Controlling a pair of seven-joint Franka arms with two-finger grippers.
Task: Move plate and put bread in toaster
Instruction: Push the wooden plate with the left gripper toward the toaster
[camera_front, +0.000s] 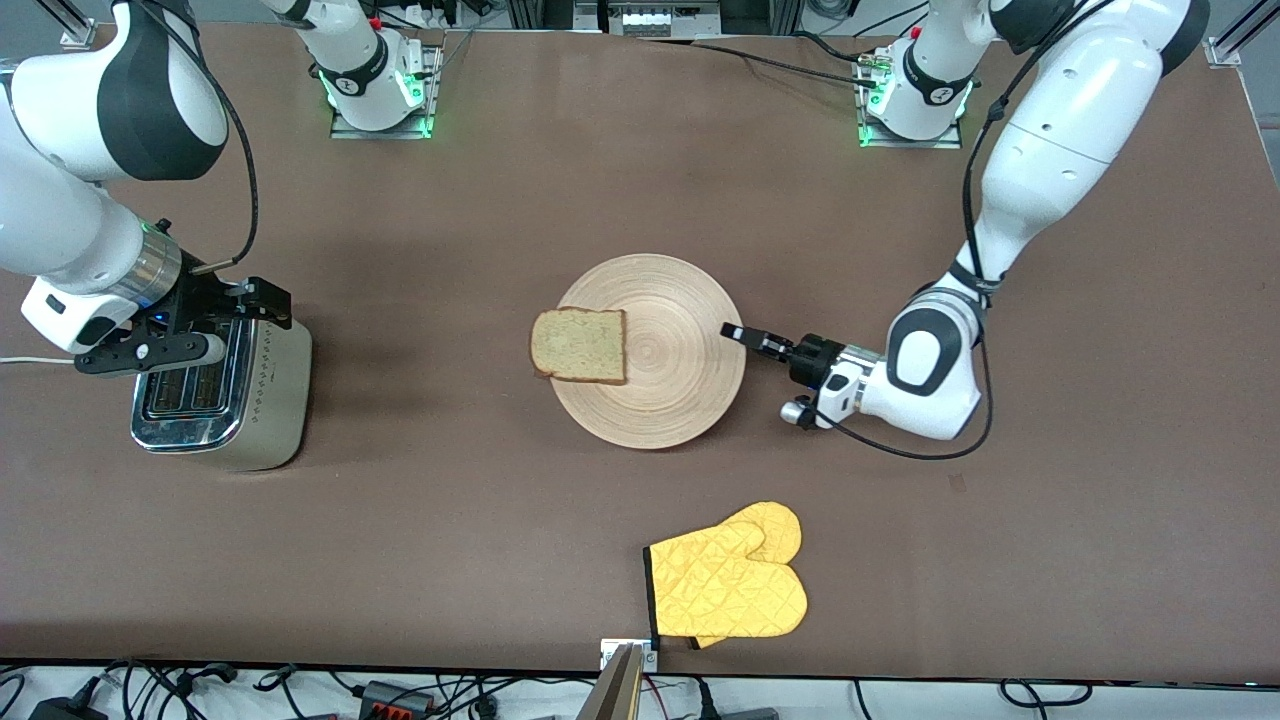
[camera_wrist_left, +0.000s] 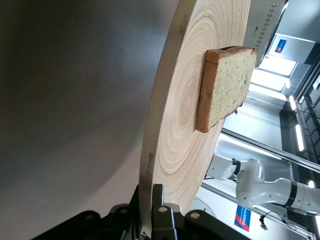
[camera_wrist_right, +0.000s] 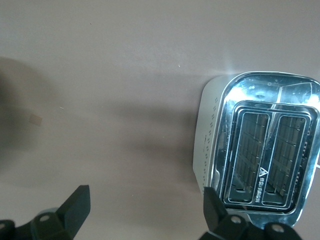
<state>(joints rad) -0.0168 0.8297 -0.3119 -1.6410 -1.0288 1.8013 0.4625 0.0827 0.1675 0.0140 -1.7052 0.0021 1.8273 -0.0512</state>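
The robot's left gripper will let go of the plate on the brown table, a short way closer to the toaster (camera_front: 573, 353) (camera_wrist_left: 226, 92).
The round wooden plate (camera_front: 680, 350) is held up above mid-table with the bread slice (camera_front: 580, 345) on its edge toward the right arm's end. My left gripper (camera_front: 735, 333) is shut on the plate's rim at the left arm's end; the left wrist view shows the rim pinched between the fingers (camera_wrist_left: 167, 220), with the plate (camera_wrist_left: 185, 115) and the bread (camera_wrist_left: 227, 82) farther out. The toaster (camera_front: 225, 400) stands at the right arm's end. My right gripper (camera_front: 262, 303) hangs open and empty over the toaster's plate-side edge; the right wrist view shows the gripper (camera_wrist_right: 145, 212) and both toaster (camera_wrist_right: 265, 155) slots empty.
A yellow quilted oven mitt (camera_front: 730, 580) lies near the table's front edge, nearer the front camera than the plate. The toaster's white cord (camera_front: 30, 360) runs off toward the right arm's end of the table.
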